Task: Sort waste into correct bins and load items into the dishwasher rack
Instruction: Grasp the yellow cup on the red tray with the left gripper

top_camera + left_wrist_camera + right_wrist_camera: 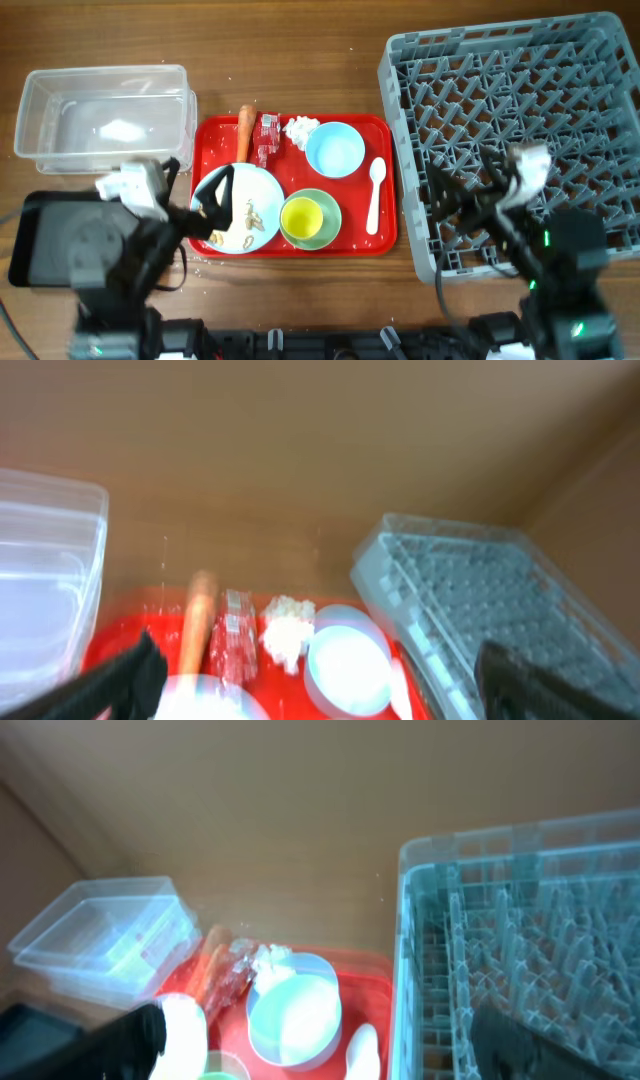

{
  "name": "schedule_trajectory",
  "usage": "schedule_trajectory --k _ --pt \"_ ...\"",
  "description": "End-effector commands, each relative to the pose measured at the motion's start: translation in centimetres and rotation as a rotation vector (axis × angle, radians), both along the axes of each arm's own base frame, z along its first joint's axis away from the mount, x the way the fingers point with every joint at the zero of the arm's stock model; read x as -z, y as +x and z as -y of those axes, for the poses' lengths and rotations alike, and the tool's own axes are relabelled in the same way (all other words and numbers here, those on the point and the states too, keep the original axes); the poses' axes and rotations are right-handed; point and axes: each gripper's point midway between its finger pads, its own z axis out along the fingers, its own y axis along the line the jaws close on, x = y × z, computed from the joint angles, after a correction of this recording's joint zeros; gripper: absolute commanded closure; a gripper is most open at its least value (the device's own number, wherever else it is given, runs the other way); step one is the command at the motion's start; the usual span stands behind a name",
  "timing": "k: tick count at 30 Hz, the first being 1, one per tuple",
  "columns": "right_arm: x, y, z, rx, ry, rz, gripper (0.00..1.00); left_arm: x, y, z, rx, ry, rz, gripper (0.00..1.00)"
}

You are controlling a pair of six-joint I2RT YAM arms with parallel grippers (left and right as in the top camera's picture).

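The yellow cup in the green bowl is next, and my left gripper will go to it and close on the cup's rim point(283, 217) beside the blue plate.
On the red serving tray lie an orange carrot point(245, 127), a red-and-clear wrapper point(267, 139), a white tissue point(300, 130), a pale blue bowl point(334, 149), a white spoon point(375, 195), a yellow cup point(301, 214) inside a green bowl point(327, 226), and a blue plate point(262, 192) with beige crumbs point(250, 215). My left gripper point(210, 205) is open and empty over the plate's left edge. My right gripper point(468, 195) is open and empty over the grey rack point(520, 90). The clear tub point(100, 115) and black tray point(40, 245) are at the left.
The red serving tray point(385, 240) sits between the bins and the rack. My left arm covers part of the black tray. In the blurred left wrist view the carrot point(200, 625), tissue point(287, 630) and blue bowl point(348, 665) lie ahead of the open fingers point(320, 695).
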Motion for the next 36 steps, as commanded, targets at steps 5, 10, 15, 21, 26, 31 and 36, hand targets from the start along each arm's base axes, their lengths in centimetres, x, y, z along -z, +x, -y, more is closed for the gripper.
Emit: schedule_trajectory --k 5,10,15,21,26,31,36 --pt "2.4 5.8 -2.8 -0.090 0.008 -0.456 0.00 -0.1 3.6 4.9 0.275 -0.174 -0.405 0.00" --pt "3.5 6.6 -2.5 -0.061 0.002 -0.487 0.00 11.6 0.2 6.5 0.166 0.159 -0.870 0.30" --pt "3.6 6.6 -2.5 -0.048 0.018 -0.500 0.00 18.9 -0.5 9.1 0.068 0.352 -1.008 0.34" --pt "3.6 6.6 -2.5 -0.047 0.021 -0.503 0.00 22.5 0.8 11.1 0.099 0.374 -1.056 0.96" --pt "3.6 6.6 -2.5 -0.045 0.025 -0.505 0.01 12.7 2.9 10.3 0.097 0.169 -0.934 0.96" --pt "1.6 5.3 -6.1 -0.270 0.148 -0.479 0.08 1.1 3.5 8.9 0.445 -0.401 -0.722 0.96" --pt "-6.7 -0.6 -14.0 -0.980 0.250 -0.074 0.13 -3.7 1.3 9.0 0.710 -0.679 -0.683 0.96"
